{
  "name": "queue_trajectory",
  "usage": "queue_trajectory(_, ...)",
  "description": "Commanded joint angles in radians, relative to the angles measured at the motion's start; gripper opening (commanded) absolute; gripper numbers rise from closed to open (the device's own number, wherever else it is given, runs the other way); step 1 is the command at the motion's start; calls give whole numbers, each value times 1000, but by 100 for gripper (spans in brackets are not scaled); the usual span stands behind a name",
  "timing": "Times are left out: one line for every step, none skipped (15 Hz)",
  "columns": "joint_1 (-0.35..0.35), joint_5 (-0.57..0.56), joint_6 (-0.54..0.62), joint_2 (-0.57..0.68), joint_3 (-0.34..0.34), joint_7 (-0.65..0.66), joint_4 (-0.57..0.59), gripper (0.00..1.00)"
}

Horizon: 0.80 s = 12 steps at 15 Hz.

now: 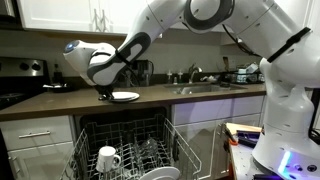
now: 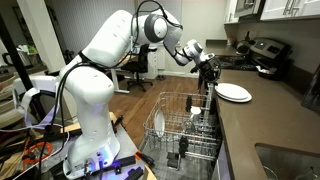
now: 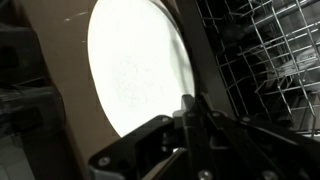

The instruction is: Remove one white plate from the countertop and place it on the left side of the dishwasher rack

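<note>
Shut fingers point steeply at the flat plate; next I open, tilt flatter, grip the plate's rim [image 3: 184, 68], then lift.
The white plate [image 1: 127, 96] [image 2: 233, 92] lies flat on the dark countertop [image 1: 205, 101] [image 2: 272, 125], near its front edge above the open dishwasher. My gripper [image 1: 105, 95] [image 2: 211, 82] is at the plate's rim. In the wrist view the plate [image 3: 135, 70] fills the upper left, and the fingers [image 3: 188, 105] are closed together on its edge. The dishwasher rack [image 1: 125, 135] [image 2: 182, 128] [image 3: 270, 50] is pulled out below the counter.
A white mug [image 1: 107, 158] and another dish [image 2: 158, 122] stand in the rack. A sink [image 1: 195, 88] is set in the counter, and a black stove [image 1: 20, 75] [image 2: 265, 50] is at its far end. White cabinets are below.
</note>
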Motion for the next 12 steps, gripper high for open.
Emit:
queue_trajectory(-1, -7, -10, 2, 6, -18, 14, 31)
queue_trajectory(-1, -8, -10, 3, 6, -17, 15, 35)
queue_trajectory(-1, -8, -10, 3, 5, -16, 15, 42)
queue_trajectory(0, -8, -10, 4, 5, -15, 15, 48)
queue_trajectory(0, -9, -9, 3, 5, -14, 14, 55)
queue_trajectory(0, -11, -6, 3, 5, -12, 14, 61)
queue_trajectory(3, -18, -2, 5, 1, -7, 15, 68)
queue_trajectory(4, -20, 0, 7, 0, -5, 16, 74)
queue_trajectory(4, -22, 0, 11, -1, -4, 20, 77)
queue_trajectory(5, -24, -1, 14, -3, -2, 22, 78)
queue_trajectory(7, -27, -1, 19, -5, 2, 26, 77)
queue_trajectory(7, -28, -1, 22, -4, 0, 28, 78)
